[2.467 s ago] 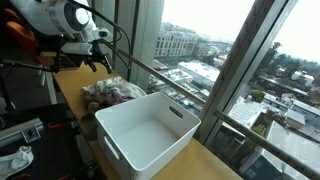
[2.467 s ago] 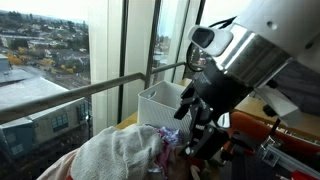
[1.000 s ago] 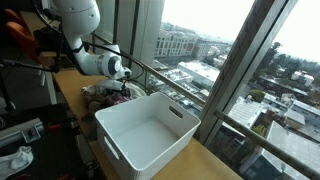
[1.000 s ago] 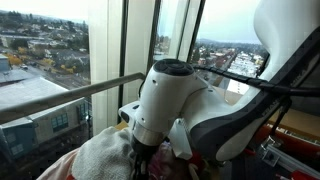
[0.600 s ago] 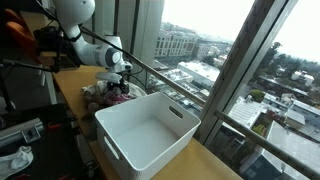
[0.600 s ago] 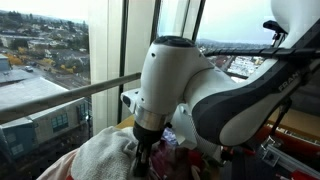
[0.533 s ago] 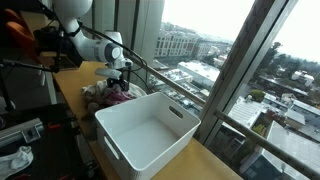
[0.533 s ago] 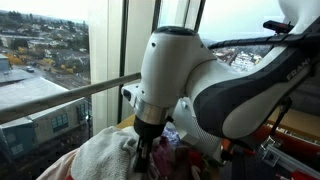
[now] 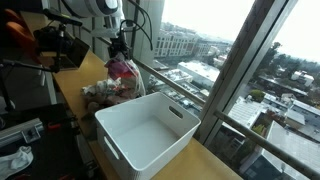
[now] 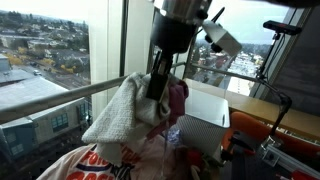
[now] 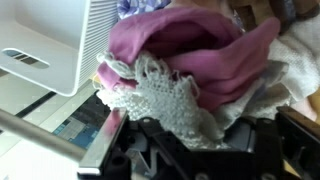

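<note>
I need to let go of the pink garment and white lacy cloth on the bottom of the empty white bin [image 9: 143, 143].
My gripper [image 9: 120, 47] hangs high over the wooden counter, shut on a bunch of laundry. A pink garment [image 9: 124, 72] dangles from it, together with a white lacy cloth [image 10: 118, 114]. In the wrist view the pink garment [image 11: 190, 48] and the white lacy cloth [image 11: 160, 100] fill the space between the black fingers of the gripper [image 11: 200, 126]. Below, the rest of the clothes pile [image 9: 104, 94] lies on the counter. An empty white bin [image 9: 150, 130] stands beside the pile and shows in both exterior views; the bin [image 10: 206, 106] sits in front of the hanging cloth in exterior view 1.
A metal window rail [image 9: 175, 88] and tall glass panes run along the far side of the counter. Black equipment [image 9: 60, 45] stands at the counter's back end. More printed fabric [image 10: 85, 162] lies close under the hanging cloth.
The gripper has closed on the clothes in the pile and risen well above it, lifting the pink garment and white cloth clear.
</note>
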Controlling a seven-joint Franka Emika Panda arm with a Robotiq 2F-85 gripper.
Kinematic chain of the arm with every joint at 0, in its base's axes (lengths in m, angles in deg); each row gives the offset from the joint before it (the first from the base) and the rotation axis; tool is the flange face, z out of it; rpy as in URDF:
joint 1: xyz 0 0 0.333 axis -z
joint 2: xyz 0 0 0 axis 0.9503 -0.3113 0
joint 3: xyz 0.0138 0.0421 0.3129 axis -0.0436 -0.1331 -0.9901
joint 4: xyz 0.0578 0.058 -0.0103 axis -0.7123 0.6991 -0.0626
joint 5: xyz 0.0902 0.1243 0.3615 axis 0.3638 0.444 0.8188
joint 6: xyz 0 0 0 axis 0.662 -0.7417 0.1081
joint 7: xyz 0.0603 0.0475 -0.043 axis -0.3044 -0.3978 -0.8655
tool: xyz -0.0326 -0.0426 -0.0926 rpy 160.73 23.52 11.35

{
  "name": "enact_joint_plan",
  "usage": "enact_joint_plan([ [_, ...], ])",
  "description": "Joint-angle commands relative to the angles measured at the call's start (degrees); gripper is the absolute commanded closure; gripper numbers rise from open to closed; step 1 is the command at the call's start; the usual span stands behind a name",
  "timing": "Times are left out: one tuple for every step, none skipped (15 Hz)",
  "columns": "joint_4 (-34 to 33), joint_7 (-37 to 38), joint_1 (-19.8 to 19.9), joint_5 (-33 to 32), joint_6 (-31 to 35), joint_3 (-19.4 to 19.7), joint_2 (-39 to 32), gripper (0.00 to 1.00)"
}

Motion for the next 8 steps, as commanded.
enact_joint_plan([
  [-0.3, 0.4, 1.2, 0.2, -7.5, -0.4, 9.8, 0.95],
  [-1.0, 0.9, 1.7, -0.6, -9.3, -0.3, 12.0, 0.95],
  [-1.6, 1.0, 2.5, -1.0, -11.4, -0.3, 14.3, 0.95],
  [-2.2, 1.3, 3.4, -1.5, -13.5, -0.1, 16.6, 0.95],
  [-2.6, 0.8, 4.5, -1.5, -15.3, 0.1, 18.8, 0.95],
  [-2.9, 0.4, 5.8, -1.6, -17.2, 0.5, 20.9, 0.95],
  [-2.9, -0.1, 7.3, -1.5, -18.6, 1.0, 23.0, 0.95],
  [-2.3, -1.0, 8.9, -1.0, -19.6, 1.9, 25.1, 0.95],
])
